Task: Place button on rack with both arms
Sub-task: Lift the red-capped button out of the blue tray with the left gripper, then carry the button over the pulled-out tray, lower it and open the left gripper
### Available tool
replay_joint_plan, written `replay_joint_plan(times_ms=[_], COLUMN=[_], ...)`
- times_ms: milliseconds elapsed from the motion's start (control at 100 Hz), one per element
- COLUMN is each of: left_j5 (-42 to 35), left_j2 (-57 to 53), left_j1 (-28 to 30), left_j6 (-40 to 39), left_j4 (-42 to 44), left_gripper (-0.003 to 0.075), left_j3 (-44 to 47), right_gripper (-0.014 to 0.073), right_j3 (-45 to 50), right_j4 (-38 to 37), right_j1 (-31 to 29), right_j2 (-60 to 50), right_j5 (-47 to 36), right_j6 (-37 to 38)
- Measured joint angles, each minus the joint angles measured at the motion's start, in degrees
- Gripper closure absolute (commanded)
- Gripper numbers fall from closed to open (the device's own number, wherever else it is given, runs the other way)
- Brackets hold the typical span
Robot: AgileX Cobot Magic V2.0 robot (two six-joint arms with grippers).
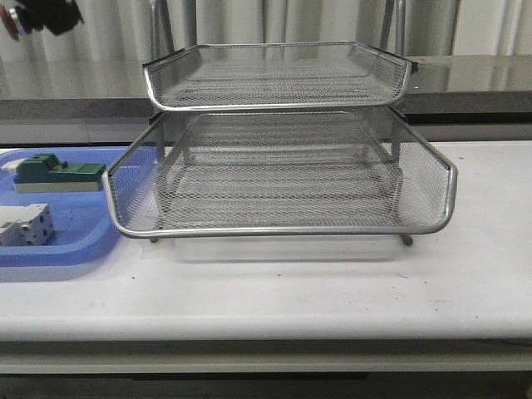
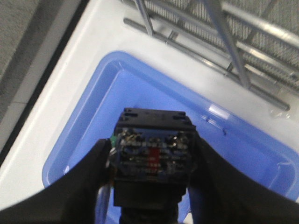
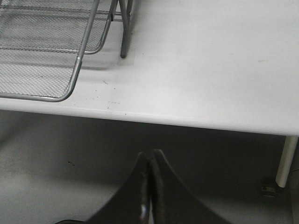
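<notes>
Next, my left gripper releases the button on the mesh (image 1: 263,181) near the middle of the rack's lower level.
The button (image 2: 153,128) sits between the fingers of my left gripper (image 2: 152,154), its black rear block and terminals facing the camera, held above the blue tray (image 2: 140,84). In the front view that gripper (image 1: 46,15) is a dark shape at the top left corner, with a bit of red cap (image 1: 12,32) showing, high and left of the rack (image 1: 283,230). The silver wire-mesh rack stands mid-table with a lower tier pulled forward. My right gripper (image 3: 150,156) is shut on nothing, hanging over the floor just off the table's front edge, near the rack's corner (image 3: 60,95).
On the blue tray (image 1: 75,241) at the table's left lie a green block part (image 1: 54,172) and a white block part (image 1: 25,224). The rack's frame posts (image 2: 224,42) run close past the tray. White table (image 3: 210,60) lies right of the rack.
</notes>
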Motion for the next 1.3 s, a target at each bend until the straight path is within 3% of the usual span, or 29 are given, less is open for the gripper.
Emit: replay_joint_plan(times_ms=[240,490,920,1300], left_j5=[0.23,0.44,0.34,-0.47], left_j2=[-9.56,-15.17,-10.53,-0.11], left_j1=[-3.8,-12.51,-27.89,-31.52], left_j6=[-1.86,-2.51,-2.51,-5.43], left_j4=[-1.53,-1.72,-3.02,-3.13], left_gripper=[0.074,0.074,0.074,0.0736], left_j3=[5.75,14.56,18.53,18.63], right_gripper=[0.0664,0.0664,0.0664,0.0664], right_j3=[0.0,0.0,0.0,0.0], right_j4=[0.0,0.0,0.0,0.0], right_j1=[0.0,0.0,0.0,0.0], right_j2=[0.0,0.0,0.0,0.0], right_j5=[0.0,0.0,0.0,0.0], right_j6=[0.0,0.0,0.0,0.0])
